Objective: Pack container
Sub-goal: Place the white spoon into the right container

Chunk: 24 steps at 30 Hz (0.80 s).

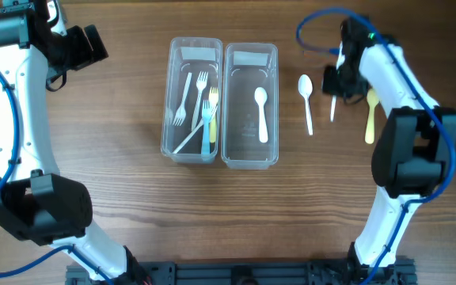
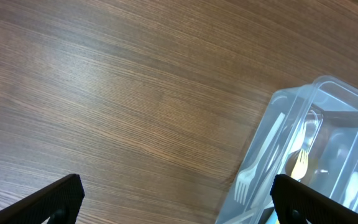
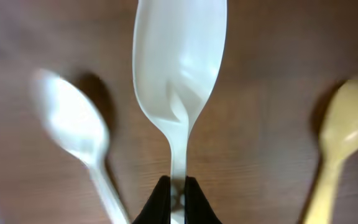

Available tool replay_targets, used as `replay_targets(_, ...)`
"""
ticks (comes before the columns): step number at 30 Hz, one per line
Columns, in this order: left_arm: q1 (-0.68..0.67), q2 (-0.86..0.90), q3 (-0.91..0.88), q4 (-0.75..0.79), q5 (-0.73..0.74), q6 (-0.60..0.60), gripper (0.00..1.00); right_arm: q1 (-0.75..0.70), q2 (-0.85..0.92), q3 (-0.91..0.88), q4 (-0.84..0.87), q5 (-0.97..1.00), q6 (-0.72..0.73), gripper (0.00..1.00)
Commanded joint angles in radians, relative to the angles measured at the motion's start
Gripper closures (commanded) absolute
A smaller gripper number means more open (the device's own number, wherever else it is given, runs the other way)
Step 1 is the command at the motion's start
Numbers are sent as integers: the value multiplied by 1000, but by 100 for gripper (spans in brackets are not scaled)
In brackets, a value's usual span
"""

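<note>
The white spoon in my right gripper will be released beside the spoon in the clear container (image 1: 244,107), on the side where the forks are.
Two clear containers stand side by side. The left container (image 1: 168,119) holds several forks. The right container (image 1: 274,119) holds one white spoon (image 1: 261,113). My right gripper (image 1: 337,77) is shut on the handle of a white spoon (image 3: 179,74), whose handle (image 1: 333,107) shows below it in the overhead view. Another white spoon (image 1: 307,99) lies on the table to its left, also in the right wrist view (image 3: 73,130). A yellow spoon (image 1: 370,117) lies to its right, also in the right wrist view (image 3: 347,124). My left gripper (image 2: 179,202) is open and empty over bare table at the far left.
The left container's corner with forks shows in the left wrist view (image 2: 291,155). The right arm's blue cable (image 1: 315,28) loops above the spoons. Bare wood table (image 1: 228,214) lies in front of the containers.
</note>
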Motion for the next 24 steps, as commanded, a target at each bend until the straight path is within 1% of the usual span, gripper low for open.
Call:
replay_targets(1,2,12,12,1,1,-9,0,32,-88,140,-52,-102,4,96)
replay_targets(5,2,12,12,0,2,-10,0,123,-158,159,-73,-171,39,95)
replay_targets(7,2,12,12,0,1,-10,0,209,-166,158,-93,-212,42,96)
replay_targets(10,2,12,12,0,1,-9,0,304,-161,154,-102,-202,54,96)
replay_targets(14,2,12,12,1,1,-9,0,414,-129,153,-90,-92,91,96)
replay_targets(18,2,12,12,0,1,-9,0,448,-85,127,-68,-93,90,96)
replay_targets(22,2,12,12,-12,1,-9,0,449,-36,79,-34,-93,84,96)
replay_targets(23,2,12,12,-15,1,-9,0,449,-24,77,-27,-93,82,91)
replay_targets(24,2,12,12,-15,1,-9,0,449,-23,77,-21,-93,78,80)
